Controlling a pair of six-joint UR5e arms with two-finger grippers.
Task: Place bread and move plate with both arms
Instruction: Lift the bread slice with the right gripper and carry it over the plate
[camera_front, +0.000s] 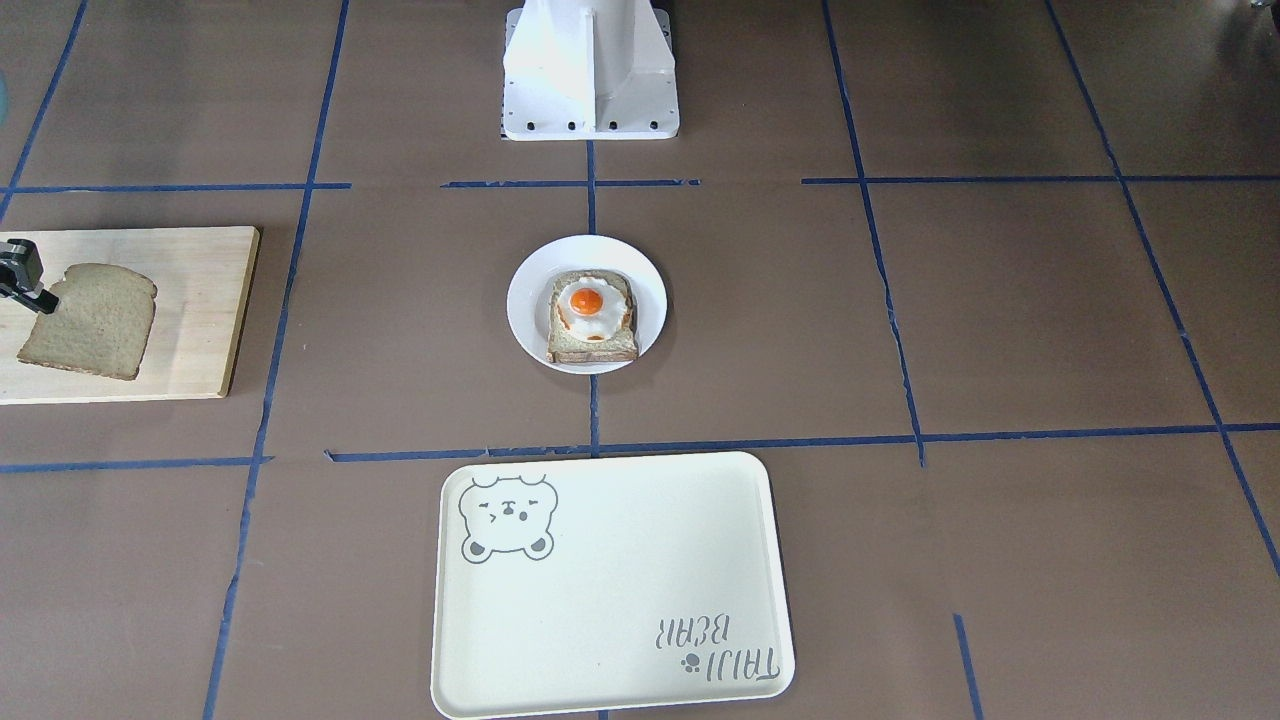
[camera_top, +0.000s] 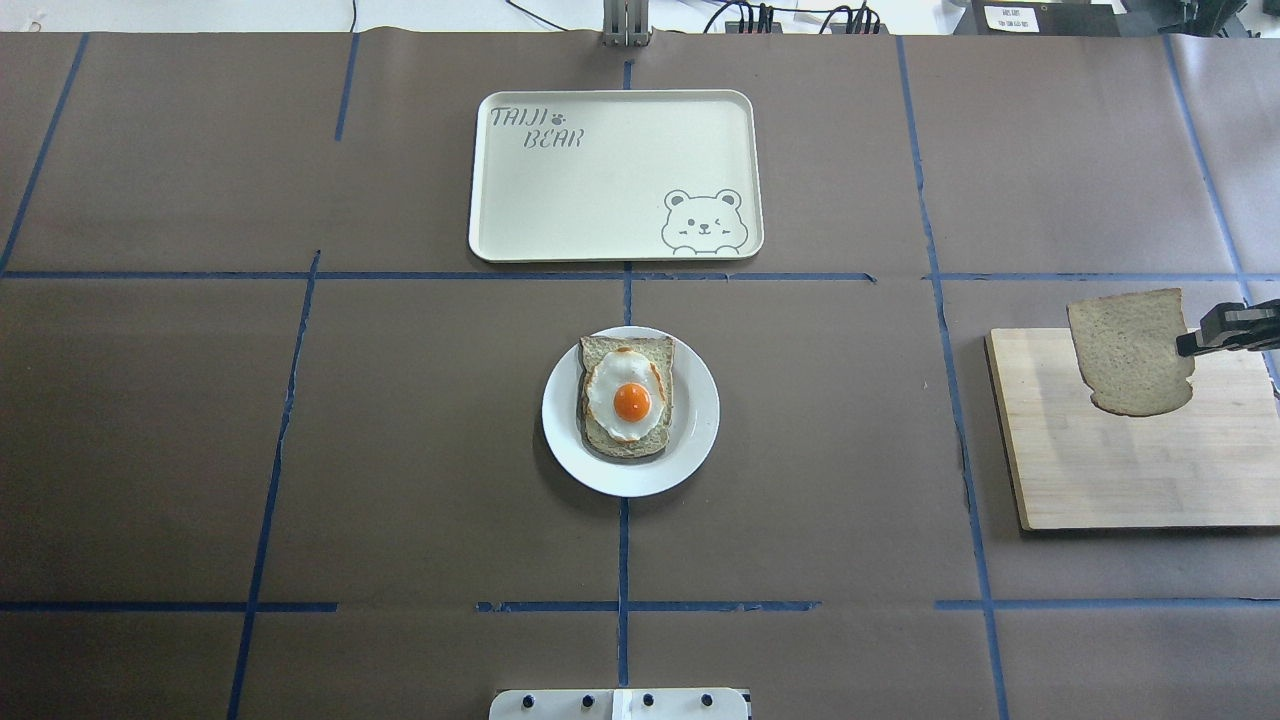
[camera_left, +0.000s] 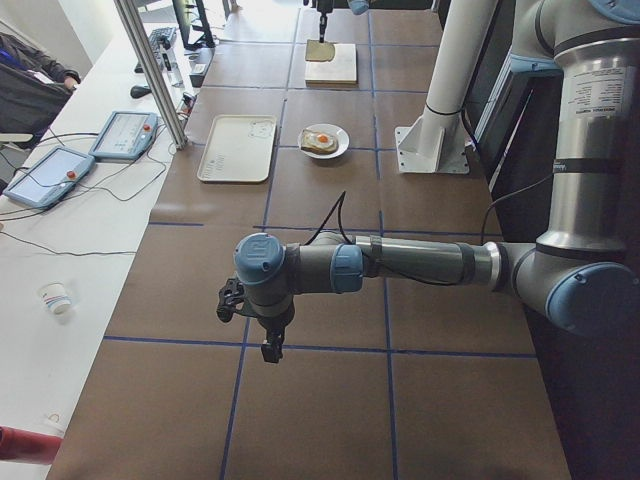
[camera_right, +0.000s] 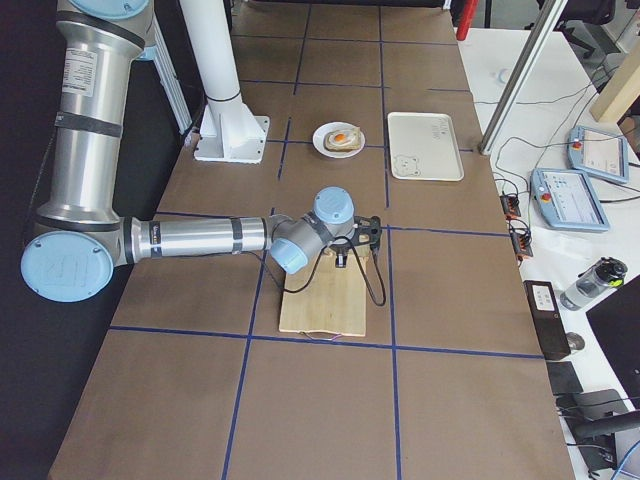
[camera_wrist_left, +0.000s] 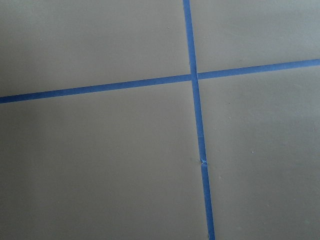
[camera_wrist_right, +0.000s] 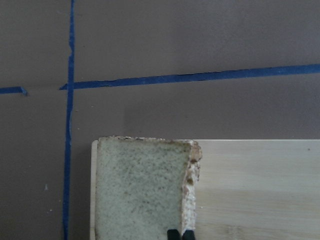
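Note:
I need to let go of the plain bread slice, which hangs above the wooden board now, with my right gripper on top of the fried egg (camera_front: 589, 292) on the small white plate.
The plain bread slice (camera_top: 1135, 350) hangs above the wooden board (camera_top: 1130, 470) at the table's right end and casts a shadow on it. My right gripper (camera_top: 1192, 344) is shut on its crust edge; the pinch also shows in the front view (camera_front: 47, 298) and the right wrist view (camera_wrist_right: 180, 234). The small white plate (camera_top: 700, 425) sits at the table's middle and holds a slice with a fried egg (camera_top: 628, 398). My left gripper (camera_left: 265, 335) hovers over bare table far to the left, and I cannot tell if it is open or shut.
A cream tray with a bear drawing (camera_top: 600, 190) lies beyond the plate, on the far side from the robot. The white pedestal base (camera_front: 590, 80) stands on the near side. Blue tape lines cross the brown table cover.

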